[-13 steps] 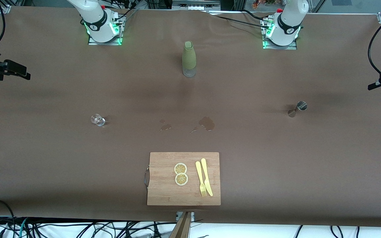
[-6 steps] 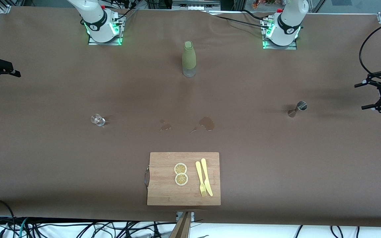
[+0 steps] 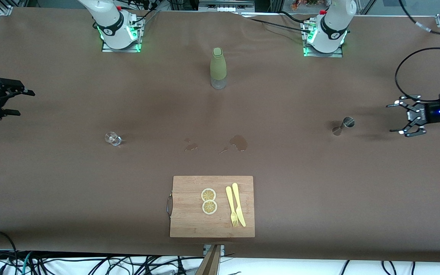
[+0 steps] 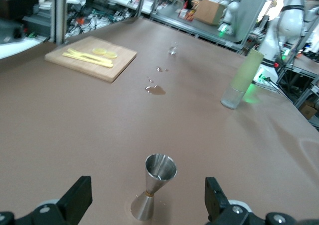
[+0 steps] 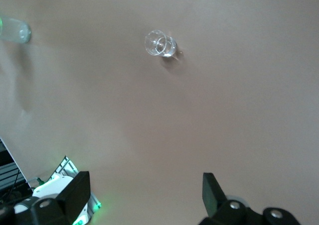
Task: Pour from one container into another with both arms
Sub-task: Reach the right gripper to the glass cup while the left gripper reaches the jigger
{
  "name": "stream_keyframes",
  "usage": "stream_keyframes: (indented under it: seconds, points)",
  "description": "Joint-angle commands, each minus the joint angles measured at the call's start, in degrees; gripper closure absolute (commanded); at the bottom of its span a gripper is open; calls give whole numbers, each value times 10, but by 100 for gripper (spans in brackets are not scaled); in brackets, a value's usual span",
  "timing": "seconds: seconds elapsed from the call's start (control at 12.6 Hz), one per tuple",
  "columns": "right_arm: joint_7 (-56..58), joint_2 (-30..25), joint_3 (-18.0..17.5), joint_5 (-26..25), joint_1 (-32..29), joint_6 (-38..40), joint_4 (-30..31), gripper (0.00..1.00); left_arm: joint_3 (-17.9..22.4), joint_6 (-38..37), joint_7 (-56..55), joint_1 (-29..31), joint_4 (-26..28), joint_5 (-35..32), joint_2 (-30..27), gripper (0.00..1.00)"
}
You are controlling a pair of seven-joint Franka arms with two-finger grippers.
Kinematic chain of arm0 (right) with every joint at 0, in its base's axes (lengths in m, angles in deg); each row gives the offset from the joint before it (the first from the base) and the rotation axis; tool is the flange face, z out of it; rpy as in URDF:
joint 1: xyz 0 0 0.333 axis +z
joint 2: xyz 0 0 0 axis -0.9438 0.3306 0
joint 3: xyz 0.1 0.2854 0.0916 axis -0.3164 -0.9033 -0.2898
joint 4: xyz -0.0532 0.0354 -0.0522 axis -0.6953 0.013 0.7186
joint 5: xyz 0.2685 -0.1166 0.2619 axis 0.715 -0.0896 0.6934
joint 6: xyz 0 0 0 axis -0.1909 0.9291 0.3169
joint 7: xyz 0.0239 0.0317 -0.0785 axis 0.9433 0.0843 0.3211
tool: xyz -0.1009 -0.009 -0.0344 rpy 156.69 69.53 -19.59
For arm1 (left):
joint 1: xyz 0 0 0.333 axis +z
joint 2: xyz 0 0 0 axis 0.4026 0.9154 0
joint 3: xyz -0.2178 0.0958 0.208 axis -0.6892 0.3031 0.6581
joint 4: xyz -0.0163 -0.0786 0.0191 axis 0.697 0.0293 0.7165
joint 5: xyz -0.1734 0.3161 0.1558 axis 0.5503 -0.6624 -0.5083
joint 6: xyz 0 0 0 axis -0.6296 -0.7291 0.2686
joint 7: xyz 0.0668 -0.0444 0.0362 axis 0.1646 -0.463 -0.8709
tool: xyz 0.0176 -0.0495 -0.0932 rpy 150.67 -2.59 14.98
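The steel jigger has a narrow middle [image 3: 342,126] [image 4: 149,193] just below its upper cup. My left gripper will close there.
A small steel jigger [image 3: 344,125] stands upright toward the left arm's end of the table. My left gripper [image 3: 395,117] hangs open over the table edge at that end, apart from the jigger and pointing at it. In the left wrist view the jigger [image 4: 155,185] shows ahead, between the spread fingers of the left gripper [image 4: 148,200]. A small clear glass [image 3: 113,138] stands toward the right arm's end. My right gripper [image 3: 21,102] is open over the table's edge at that end. The right wrist view shows the glass [image 5: 159,44] well ahead of the right gripper [image 5: 144,190].
A green-sleeved bottle [image 3: 218,68] stands between the two arm bases. A wooden cutting board [image 3: 189,221] with two lemon slices, a yellow fork and a knife lies nearest the front camera. Two wet spills [image 3: 239,142] mark the brown cover between bottle and board.
Both grippers have come in from the table's ends. The left gripper moved toward the jigger. The right gripper swung in over its edge. Nothing on the table moved.
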Motion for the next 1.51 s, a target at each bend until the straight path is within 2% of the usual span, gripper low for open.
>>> stream_keyframes:
  seconds: [0.0, 0.48, 0.71, 1.19, 1.43]
  points:
    - [110, 45, 2, 61, -15, 1, -5, 0, 2, -41, 131, 7, -13, 48, 72, 0]
    - [338, 142, 2, 191, -39, -5, -3, 0, -17, -63, 282, 7, -20, 105, 180, 1]
    - [518, 192, -1, 286, -39, -72, 23, 0, -40, -78, 302, 7, -22, 145, 221, 1]
    - [764, 263, -20, 490, -38, -90, 69, 0, -58, -78, 322, 1, -39, 152, 238, 1]
    - [838, 294, -53, 515, -41, -85, 82, 0, -62, -80, 320, 0, -54, 148, 238, 1]
